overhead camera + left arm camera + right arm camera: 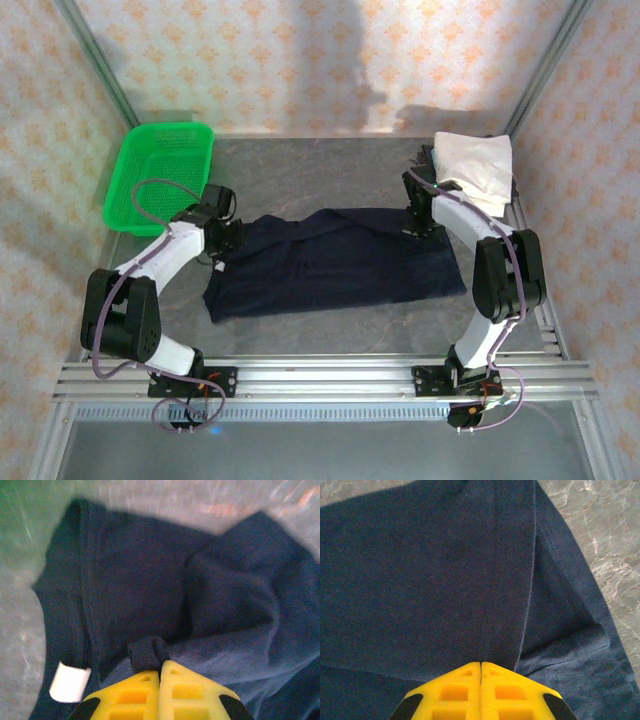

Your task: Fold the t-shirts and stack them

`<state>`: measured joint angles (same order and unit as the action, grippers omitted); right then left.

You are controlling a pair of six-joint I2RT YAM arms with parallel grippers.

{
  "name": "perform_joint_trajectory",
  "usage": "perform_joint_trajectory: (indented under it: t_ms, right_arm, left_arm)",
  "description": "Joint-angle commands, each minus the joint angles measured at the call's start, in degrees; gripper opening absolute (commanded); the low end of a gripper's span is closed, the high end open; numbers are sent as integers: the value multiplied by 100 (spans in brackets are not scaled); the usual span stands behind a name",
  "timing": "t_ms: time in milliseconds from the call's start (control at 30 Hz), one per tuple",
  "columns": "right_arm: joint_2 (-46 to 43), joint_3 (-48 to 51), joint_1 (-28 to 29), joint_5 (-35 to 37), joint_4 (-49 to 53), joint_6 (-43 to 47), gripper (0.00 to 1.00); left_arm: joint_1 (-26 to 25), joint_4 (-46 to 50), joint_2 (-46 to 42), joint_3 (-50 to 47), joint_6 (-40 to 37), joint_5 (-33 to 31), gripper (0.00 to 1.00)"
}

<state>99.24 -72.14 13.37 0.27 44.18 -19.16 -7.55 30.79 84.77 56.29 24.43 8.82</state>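
The robot's left gripper will set the bunched fold of navy cloth down on the t-shirt's collar end, railward of the white neck label [231,286].
A dark navy t-shirt [335,262] lies spread across the middle of the table, its collar end to the left. My left gripper [226,238] is at that collar end, and in the left wrist view the left gripper [160,663] is shut on a small bunched fold of navy cloth [146,652] beside a white neck label [69,681]. At the shirt's far right edge, my right gripper [421,226] is shut; in the right wrist view the right gripper [480,664] pinches the navy t-shirt [420,580] where a seam runs into the tips. A white folded t-shirt [476,165] rests at the back right.
A green mesh basket [160,175] stands at the back left, close to the left arm. Bare grey table [330,330] lies in front of the shirt, up to the aluminium rail [320,378]. Patterned walls close in both sides and the back.
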Motion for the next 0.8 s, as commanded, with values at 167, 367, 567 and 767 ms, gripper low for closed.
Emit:
perform_joint_trajectory:
  t_ms: [167,367,567,767]
  right_arm:
    - [-191,-798,-316,90,235,192,0]
    - [1052,-2675,-687,-297,371,317,0]
    - [1883,-4128,-757,-634,1146,435,0]
    - [899,-2544,-1048,-853,453,454,0]
  left_arm:
    - [270,216,-197,1122,-872,-258,0]
    - [436,583,1366,3505,-1571,-113,0]
    - [456,1447,2004,4847,-1799,480,0]
    - [428,505,-142,2127,-1502,479,0]
